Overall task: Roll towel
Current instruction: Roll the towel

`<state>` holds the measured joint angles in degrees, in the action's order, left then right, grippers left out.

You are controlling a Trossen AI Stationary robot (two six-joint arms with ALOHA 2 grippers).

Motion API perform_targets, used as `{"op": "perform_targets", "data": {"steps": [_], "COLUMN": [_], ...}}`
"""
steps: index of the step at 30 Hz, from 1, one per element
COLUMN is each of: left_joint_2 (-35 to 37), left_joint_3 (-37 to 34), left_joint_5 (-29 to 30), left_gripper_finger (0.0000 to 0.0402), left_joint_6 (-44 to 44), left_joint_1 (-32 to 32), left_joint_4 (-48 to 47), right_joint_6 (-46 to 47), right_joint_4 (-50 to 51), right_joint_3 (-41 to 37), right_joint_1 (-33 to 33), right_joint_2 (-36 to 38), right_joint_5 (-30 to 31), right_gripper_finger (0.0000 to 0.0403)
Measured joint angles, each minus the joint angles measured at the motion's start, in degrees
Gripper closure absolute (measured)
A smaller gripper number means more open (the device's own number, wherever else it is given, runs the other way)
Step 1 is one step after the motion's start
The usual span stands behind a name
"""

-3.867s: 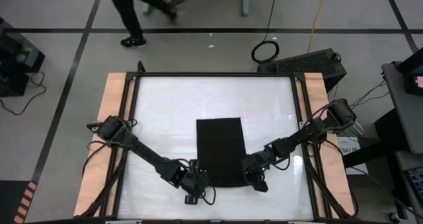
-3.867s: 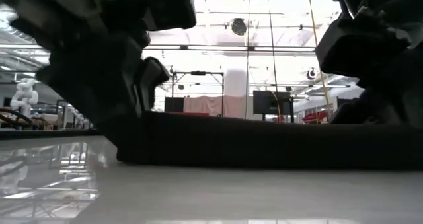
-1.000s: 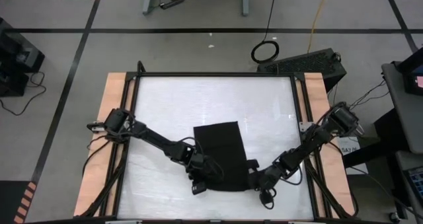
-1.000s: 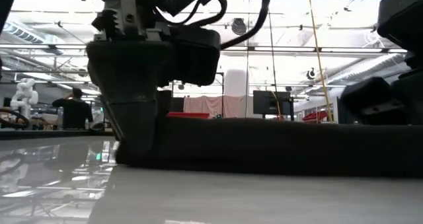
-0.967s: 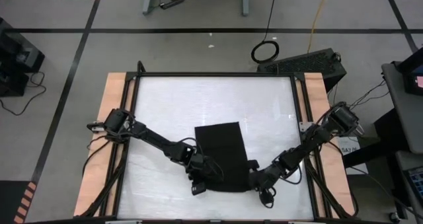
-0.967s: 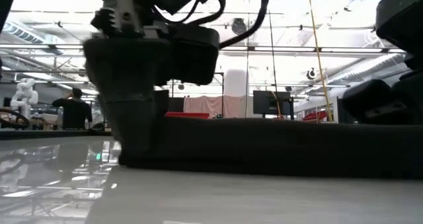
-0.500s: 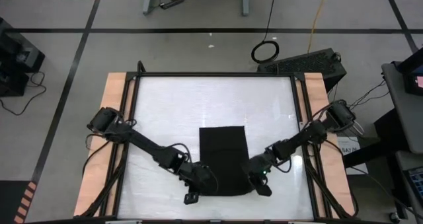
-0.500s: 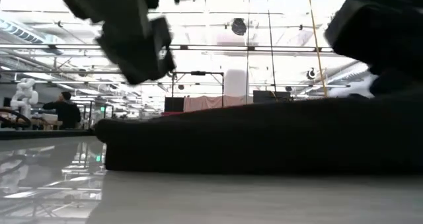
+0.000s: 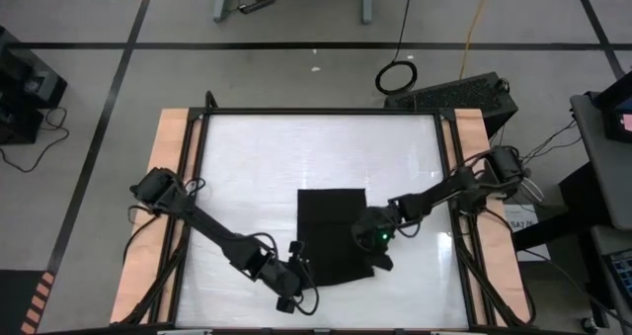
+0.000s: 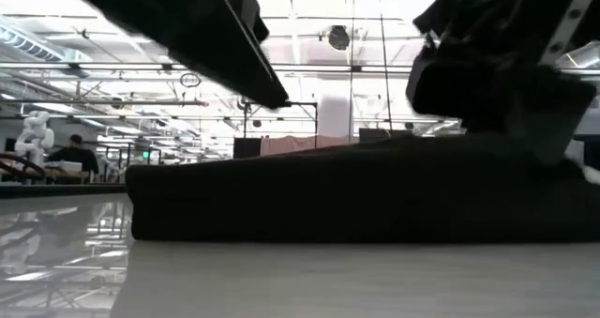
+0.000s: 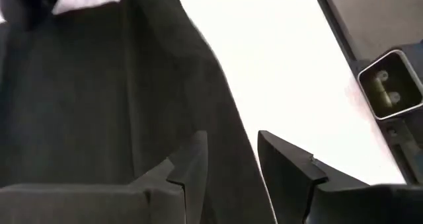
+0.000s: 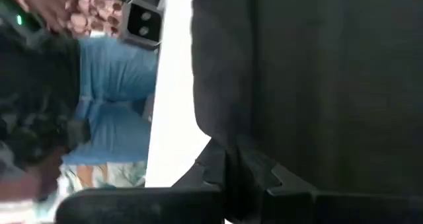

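The near edge of the towel bows toward my right gripper, so next my left gripper pinches the free near corner (image 9: 320, 281) and holds it while my right gripper takes a new grip.
The black towel (image 9: 331, 226) lies flat near the middle of the white table (image 9: 247, 157). In the low view its right part (image 10: 487, 168) humps up higher than its left end. My left gripper (image 9: 296, 276) hovers open at the towel's near-left corner. The towel's edge (image 11: 218, 118) runs below the gap between its fingers (image 11: 231, 151), and its arm (image 10: 187, 37) stands clear above the cloth. My right gripper (image 9: 373, 261) is shut at the towel's near-right corner (image 12: 226, 159). My right gripper pinches the towel at its near-right corner (image 12: 211, 141) between its two shut fingers, coming slanting down from the table's right side. Whether it has one layer or several cannot be seen. The cloth rises toward the gripper (image 10: 506, 83), and the rest lies on the table.
Wooden side rails (image 9: 173, 177) and a black frame (image 9: 321, 111) border the table. A small camera (image 11: 386, 92) sits at the table's near edge. Open tabletop lies beyond the towel's far edge. A person in blue (image 12: 112, 105) stands close by the table.
My left gripper has opened and lifted off the towel's near-left corner. My right gripper has risen a little at the near-right corner. The skewed towel now lies square, its near-right part raised.
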<state>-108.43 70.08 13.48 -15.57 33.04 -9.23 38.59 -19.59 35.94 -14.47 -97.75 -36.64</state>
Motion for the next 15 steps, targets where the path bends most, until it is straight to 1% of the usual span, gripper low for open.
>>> {"op": "perform_targets", "data": {"steps": [5,12,15], "left_joint_2": [-2.29,-4.40,-5.69], "left_joint_3": [0.00,0.00,0.00], "left_joint_5": [-0.55,-0.62,-0.60], "left_gripper_finger": [0.0262,0.0261,0.0248], "left_joint_6": [1.17,1.17,1.08], "left_joint_1": [-0.02,-0.02,-0.04], "left_joint_4": [3.22,4.56,3.76], "right_joint_6": [1.25,2.01,3.10], "right_joint_4": [-0.46,-0.78,-1.38], "right_joint_3": [0.25,0.26,0.22], "right_joint_1": [1.99,2.54,2.81], "right_joint_2": [-2.20,-3.03,-3.09], "right_joint_5": [-2.76,-2.93,-2.95], "right_gripper_finger": [0.0400,0.0400,0.0400]}}
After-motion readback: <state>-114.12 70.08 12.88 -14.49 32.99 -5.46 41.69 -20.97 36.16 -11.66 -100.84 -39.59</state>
